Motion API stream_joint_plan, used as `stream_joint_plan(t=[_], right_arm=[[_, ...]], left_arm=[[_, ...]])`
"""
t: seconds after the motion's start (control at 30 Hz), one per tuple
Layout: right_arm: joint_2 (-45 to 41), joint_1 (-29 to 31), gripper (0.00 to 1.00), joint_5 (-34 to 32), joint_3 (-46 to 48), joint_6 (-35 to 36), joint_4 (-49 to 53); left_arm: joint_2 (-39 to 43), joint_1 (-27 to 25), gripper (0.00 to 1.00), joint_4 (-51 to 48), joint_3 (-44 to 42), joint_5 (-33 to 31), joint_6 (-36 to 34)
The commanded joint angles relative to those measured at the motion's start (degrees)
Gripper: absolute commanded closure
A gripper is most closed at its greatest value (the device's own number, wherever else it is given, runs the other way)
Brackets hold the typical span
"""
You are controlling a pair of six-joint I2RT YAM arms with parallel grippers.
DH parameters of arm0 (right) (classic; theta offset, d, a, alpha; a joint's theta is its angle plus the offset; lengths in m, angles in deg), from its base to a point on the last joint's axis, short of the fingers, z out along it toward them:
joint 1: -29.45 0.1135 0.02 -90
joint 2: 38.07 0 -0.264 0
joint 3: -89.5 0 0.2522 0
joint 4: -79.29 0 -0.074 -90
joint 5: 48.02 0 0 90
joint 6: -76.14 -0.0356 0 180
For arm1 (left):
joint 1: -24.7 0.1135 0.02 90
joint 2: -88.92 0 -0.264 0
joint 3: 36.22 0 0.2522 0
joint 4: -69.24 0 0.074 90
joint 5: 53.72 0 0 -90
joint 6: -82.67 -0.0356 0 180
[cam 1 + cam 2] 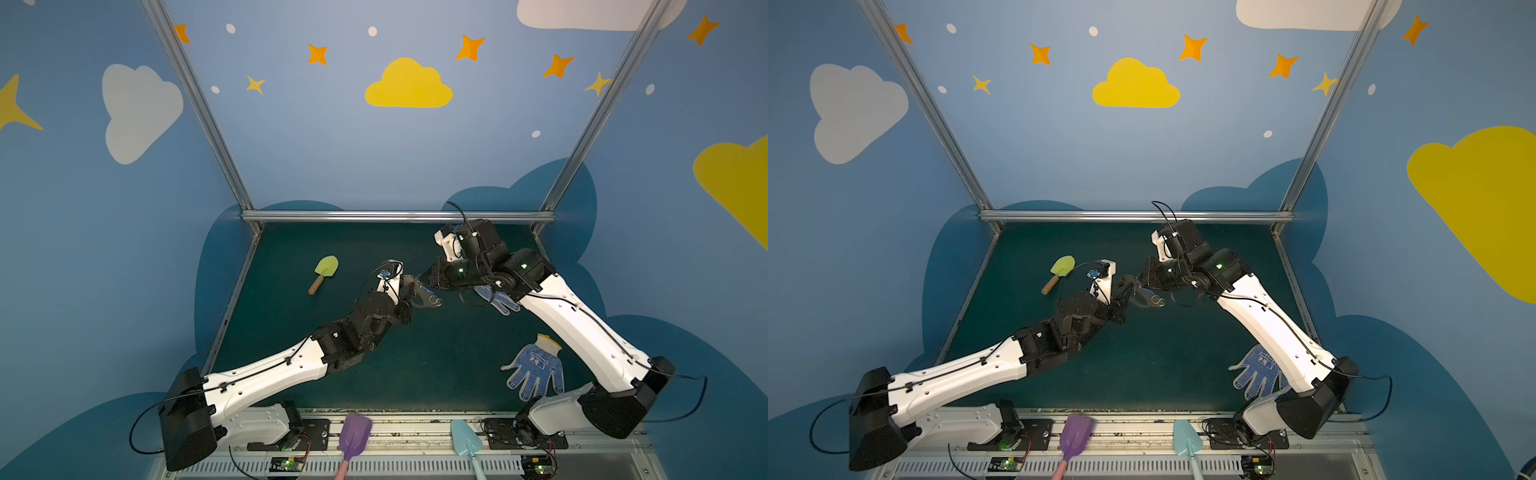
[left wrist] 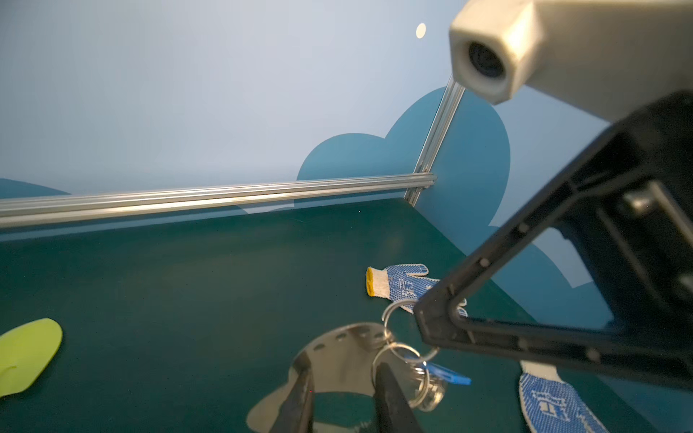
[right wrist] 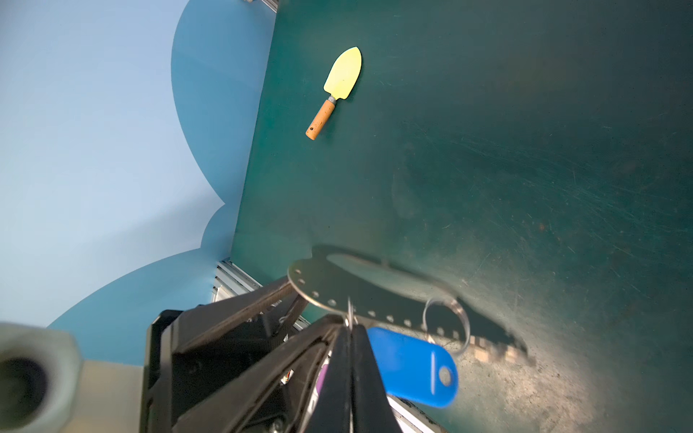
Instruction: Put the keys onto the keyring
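Next, my left gripper backs off and takes that ring (image 2: pixel 395 346), because its fingers are around the plate's side, away from the ring next to the blue tag.
The keyring (image 2: pixel 337 358), a flat grey plate with a row of small holes, is up in the air mid-table in both top views (image 1: pixel 428 300) (image 1: pixel 1148 300). My left gripper (image 2: pixel 343 369) has its fingers apart across the plate's face beside the oval cutout; a grip does not show. My right gripper (image 3: pixel 350 330) is shut on a thin metal ring (image 3: pixel 348 309) that passes through a hole in the plate's edge. The keys (image 2: pixel 431 390) and their blue tag (image 3: pixel 412 363) hang right beside that ring.
A green trowel (image 1: pixel 326 268) lies at the back left of the green mat. One dotted glove (image 1: pixel 536 370) lies front right, and another glove (image 1: pixel 496 299) lies under the right arm. A purple scoop (image 1: pixel 353 436) and a pale blue scoop (image 1: pixel 467 440) rest on the front rail.
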Motion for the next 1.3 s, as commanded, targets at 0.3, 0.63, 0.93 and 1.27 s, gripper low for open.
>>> stream_joint_plan(t=[0.3,0.63,0.93,1.27], right_arm=[[-3.2,-0.8,1.0,5.5,2.3,-1.6,-6.0],[-4.7,-2.5,1.0,14.1,5.6,-3.5,-11.7],[-5.3,-2.6,1.0,16.3,7.1,-3.7,-13.8],[-6.4,-4.0,1.0,15.7,8.2,-3.9,-14.4]], left_arm=[[1.6,0.7,0.57,-0.5,-0.2,5.1,-0.1],[4.8,5.3,0.62,4.2,-4.0,12.5,2.8],[6.4,7.2,0.95,3.9,-2.9,23.0,-0.6],[11.5,7.8,0.96,-1.5,-4.5,22.5,-1.7]])
